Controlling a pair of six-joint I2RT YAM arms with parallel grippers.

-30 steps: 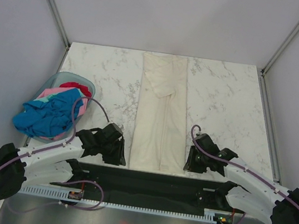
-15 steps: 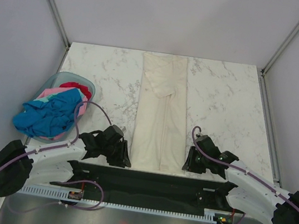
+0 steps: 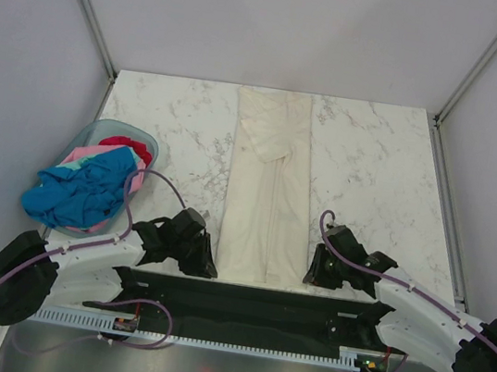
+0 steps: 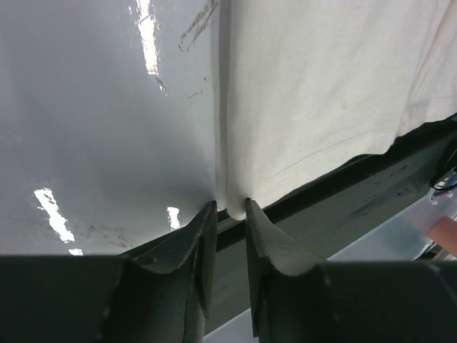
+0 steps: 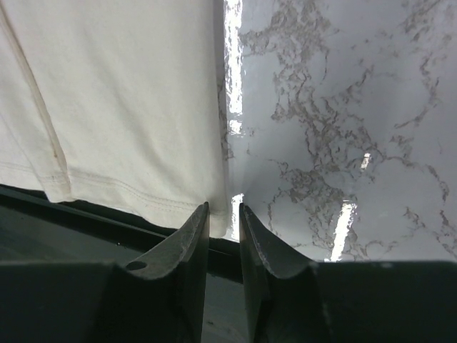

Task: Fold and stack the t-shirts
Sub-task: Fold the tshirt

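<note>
My right gripper's fingers have the cream-white t-shirt's near corner lying flat and loose between them, so next I should close them and firmly pinch the hem [image 5: 187, 211] before folding.
A cream-white t-shirt [image 3: 269, 189] lies folded into a long narrow strip down the middle of the marble table [image 3: 382, 169], its hem at the near edge. My left gripper [image 3: 208, 269] is at the hem's near left corner. Its jaws stand narrowly open, with that cloth corner [image 4: 235, 196] between the tips [image 4: 230, 207]. My right gripper [image 3: 310, 275] is at the near right corner, also narrowly open [image 5: 223, 209], and the shirt's edge [image 5: 214, 193] reaches just between its tips. More t-shirts, bright blue [image 3: 79, 191], pink [image 3: 85, 154] and red [image 3: 124, 142], are heaped at the left.
The pale blue plastic basket [image 3: 88, 132] holding the heap stands at the table's left edge, with blue cloth spilling over its front. The dark arm mount [image 3: 250, 303] runs along the near edge just below the hem. Frame posts rise at both far corners.
My left gripper has slid right to the shirt's near left corner and its jaws have narrowed. The right gripper has crept slightly left. The shirt has not moved.
</note>
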